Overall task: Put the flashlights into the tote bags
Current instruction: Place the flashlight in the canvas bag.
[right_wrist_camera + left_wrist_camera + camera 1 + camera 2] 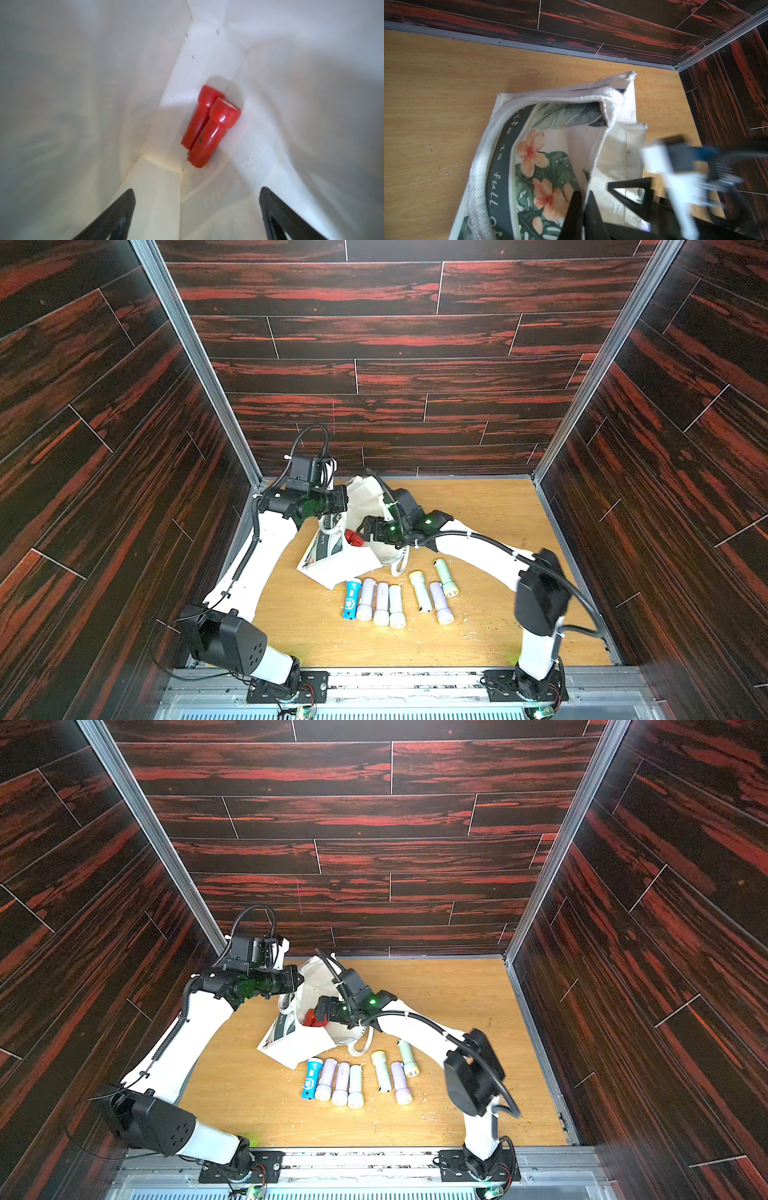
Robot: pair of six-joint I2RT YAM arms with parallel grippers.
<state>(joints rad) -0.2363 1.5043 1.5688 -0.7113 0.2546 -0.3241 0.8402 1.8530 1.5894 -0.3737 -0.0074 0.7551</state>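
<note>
Next, I move my right gripper to the body of the pale green flashlight [444,575], farthest from the blue flashlight, and close it there.
The cream tote bag [340,562] [297,1046] lies on the wooden table with its mouth held up. My left gripper [581,197] is shut on the bag's rim cloth beside the flower print [537,158]. My right gripper [195,191] is inside the bag, open, with nothing between its fingers. Two red flashlights [209,133] lie side by side on the bag's bottom ahead of it. In both top views a red flashlight [353,537] [311,1018] shows in the bag's mouth. On the table lie a blue flashlight [351,599] and several pale flashlights [381,603] [440,602].
The loose flashlights lie in a row in front of the bag, between the two arms. The bag's loop handle [400,566] hangs toward them. Dark wood-patterned walls [415,377] close in the table on three sides, with a metal rail [399,686] at the front.
</note>
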